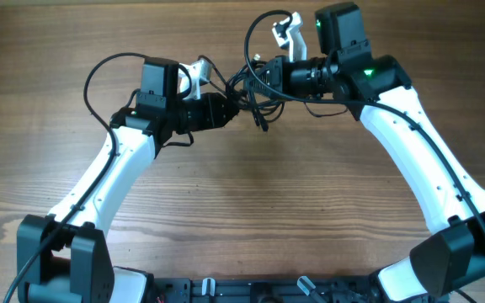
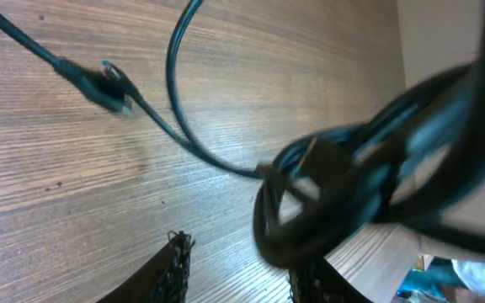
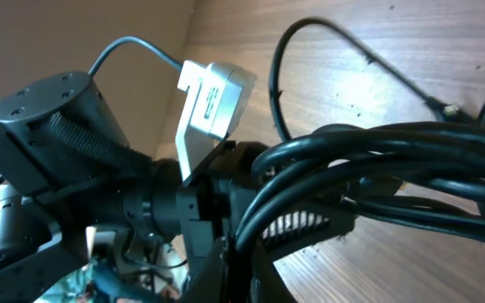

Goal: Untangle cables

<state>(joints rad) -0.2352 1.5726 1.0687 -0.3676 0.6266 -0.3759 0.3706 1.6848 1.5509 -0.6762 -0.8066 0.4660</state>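
The loops are bunched in my right gripper, so my open left gripper will close on the bundle [image 1: 242, 96] before my right gripper opens and takes the loops beside it.
The cables [image 1: 244, 82] are a black tangle hanging between the two arms at the table's far middle. In the right wrist view the bundle [image 3: 377, 160] runs as thick dark loops straight into my right gripper [image 3: 251, 240], which is shut on it. My left gripper [image 2: 238, 252] is open, with bare wood showing between its fingers. The bundle [image 2: 352, 194] hangs just above its right finger [image 2: 310, 282], and I cannot tell whether they touch. One loose strand runs off to a small plug [image 2: 112, 84] hanging above the wood. Overhead, my left gripper [image 1: 236, 104] faces my right gripper [image 1: 259, 77].
The wooden table [image 1: 242, 194] spreads out in front of both arms. A thicker black wire [image 1: 99, 71] loops off the left arm. The left arm's body [image 3: 57, 126] and its white bracket [image 3: 213, 101] fill the left of the right wrist view, close to the bundle.
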